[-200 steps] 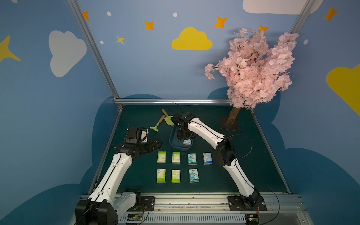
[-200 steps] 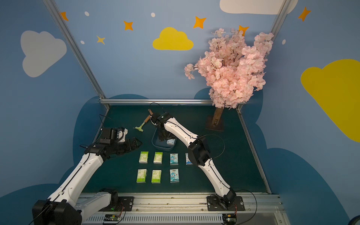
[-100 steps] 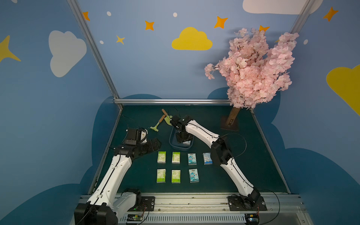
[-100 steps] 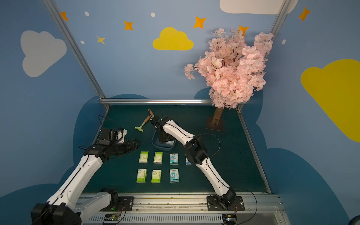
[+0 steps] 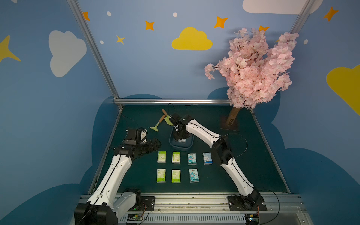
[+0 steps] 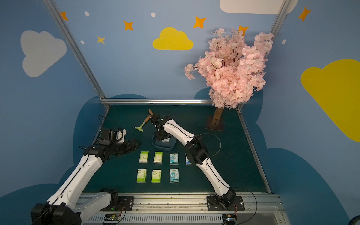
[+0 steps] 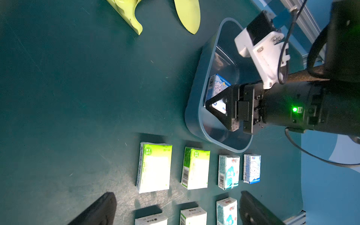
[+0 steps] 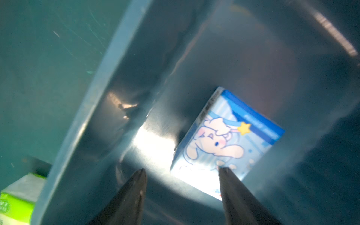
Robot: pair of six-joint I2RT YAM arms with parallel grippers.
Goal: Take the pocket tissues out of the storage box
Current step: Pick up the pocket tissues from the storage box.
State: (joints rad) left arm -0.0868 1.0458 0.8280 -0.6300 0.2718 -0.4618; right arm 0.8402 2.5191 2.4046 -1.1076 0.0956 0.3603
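Note:
The packet lies crooked with my right gripper's finger over the packet's front, so I will open, move over and line up to grip its long sides (image 8: 197, 129).
The storage box (image 5: 180, 148) is a dull blue tub in the middle of the green mat. One light-blue cartoon packet (image 8: 228, 142) of the pocket tissues lies tilted on its floor. My right gripper (image 8: 183, 171) reaches down into the box, open. One fingertip overlaps the packet's face and the other hangs over bare floor beside it. Several more packets, green-and-white (image 5: 161, 157) and light blue (image 5: 192, 159), lie in two rows in front of the box. My left gripper (image 7: 175, 210) hovers open left of the rows, holding nothing.
A yellow-green toy shovel (image 5: 168, 121) and rake (image 5: 155, 127) lie behind and left of the box. The pink tree (image 5: 253, 68) stands on its brown base plate (image 5: 229, 127) at the back right. A thin cable (image 5: 244, 140) loops off the right arm's elbow.
The right arm's elbow shifted slightly left and back, while its gripper stayed down inside the box. The left arm has barely moved.

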